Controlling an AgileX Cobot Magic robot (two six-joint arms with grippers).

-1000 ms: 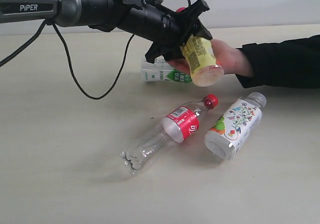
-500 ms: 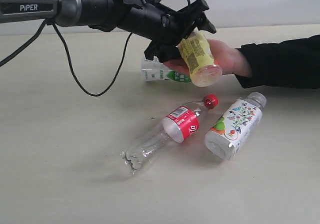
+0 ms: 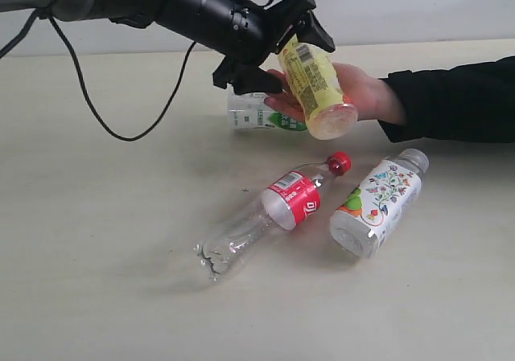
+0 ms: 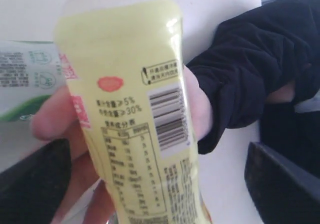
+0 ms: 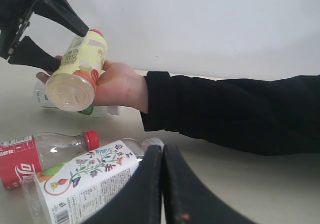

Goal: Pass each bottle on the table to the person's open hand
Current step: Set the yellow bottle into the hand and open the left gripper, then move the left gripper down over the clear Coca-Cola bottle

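Observation:
I need to move my left gripper to the clear red-labelled bottle next and close it on the bottle's bare body (image 3: 263, 219) between its label and base.
The yellow bottle (image 3: 318, 88) (image 4: 125, 109) (image 5: 75, 74) rests in the person's open hand (image 3: 366, 92) (image 5: 120, 84), its base towards the table's front. My left gripper (image 3: 305, 67) (image 4: 157, 184) is open, its fingers (image 4: 282, 184) spread on either side of the bottle's upper end and apart from it. On the table (image 3: 96, 240) lie the clear red-labelled bottle (image 3: 282, 204) (image 5: 30, 156) and the floral bottle (image 3: 378, 204) (image 5: 85, 184). The white-and-green bottle (image 3: 257, 113) (image 4: 25, 79) lies behind the hand. My right gripper (image 5: 162, 149) is shut, well away from the floral bottle.
The person's black sleeve (image 3: 459, 100) (image 5: 235, 112) stretches in from the right above the floral bottle. The left arm's black cable (image 3: 121, 128) hangs down to the tabletop at the left. The right arm does not show in the exterior view.
My left gripper has spread its fingers off the yellow bottle and drawn back to the left. The bottle stays in the person's hand. The other bottles have not moved.

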